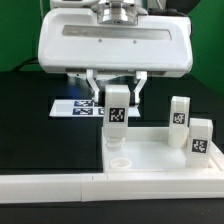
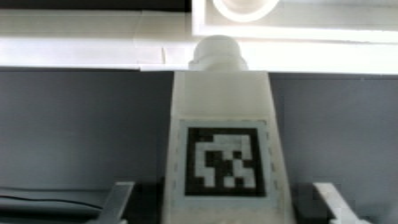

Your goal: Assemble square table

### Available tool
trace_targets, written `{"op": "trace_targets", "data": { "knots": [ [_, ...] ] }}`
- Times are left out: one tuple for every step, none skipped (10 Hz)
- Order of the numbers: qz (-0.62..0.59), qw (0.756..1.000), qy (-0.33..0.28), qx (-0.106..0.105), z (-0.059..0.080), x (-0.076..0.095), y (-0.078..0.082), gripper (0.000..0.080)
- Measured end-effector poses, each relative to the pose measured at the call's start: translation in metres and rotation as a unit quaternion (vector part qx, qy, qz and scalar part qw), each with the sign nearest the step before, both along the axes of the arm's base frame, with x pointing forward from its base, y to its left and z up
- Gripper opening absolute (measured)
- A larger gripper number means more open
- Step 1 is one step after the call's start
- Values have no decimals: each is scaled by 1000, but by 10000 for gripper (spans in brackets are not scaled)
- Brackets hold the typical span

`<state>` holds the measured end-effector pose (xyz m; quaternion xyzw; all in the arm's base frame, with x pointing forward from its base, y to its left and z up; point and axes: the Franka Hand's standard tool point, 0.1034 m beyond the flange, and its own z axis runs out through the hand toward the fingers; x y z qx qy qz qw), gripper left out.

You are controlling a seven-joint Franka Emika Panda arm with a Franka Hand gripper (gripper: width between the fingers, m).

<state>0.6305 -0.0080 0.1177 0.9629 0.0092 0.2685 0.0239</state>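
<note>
Next, my gripper lets go of the white leg block in the round corner socket point(image 1: 119, 163) point(image 2: 246, 7) just below it on the table top.
The square table's white tray-like top point(image 1: 155, 160) lies at the exterior view's lower right. One white leg block point(image 1: 116, 115) with a black-white tag hangs upright between my gripper's point(image 1: 117, 100) fingers, which are shut on its upper sides. Its narrow lower end points down at a round corner socket point(image 1: 118, 158); I cannot tell whether it touches. In the wrist view the same leg block point(image 2: 222, 120) fills the middle, with my gripper point(image 2: 224, 205) around its near end and a round socket point(image 2: 240, 8) beyond its tip. Two more leg blocks point(image 1: 180, 113) point(image 1: 200, 137) stand on the top's right side.
The marker board point(image 1: 75, 105) lies flat on the black table behind the held leg, at the exterior view's left. A long white bar-shaped wall point(image 1: 50, 185) runs along the front edge. A green backdrop closes the far side.
</note>
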Motion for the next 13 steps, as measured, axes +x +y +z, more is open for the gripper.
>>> {"op": "trace_targets", "data": {
  "knots": [
    [2,1000,3,-2,-9,-5,4,290],
    [3,1000,7,-1,-15,-9,8,290],
    [5,1000,9,-1,-18,-10,11,290],
    [6,1000,10,-2,-20,-10,12,290],
    [6,1000,11,-2,-21,-10,12,290],
    [6,1000,13,-2,-24,-11,12,290],
    [6,1000,14,-2,-26,-11,12,290],
    [7,1000,14,-3,-28,-10,13,290],
    [7,1000,17,-3,-33,-10,13,290],
    [7,1000,19,-3,-36,-11,13,290],
    [6,1000,14,-6,-37,-10,11,290],
    [5,1000,4,-10,-37,-9,9,290],
    [3,1000,0,-12,-38,-8,8,290]
  ]
}}
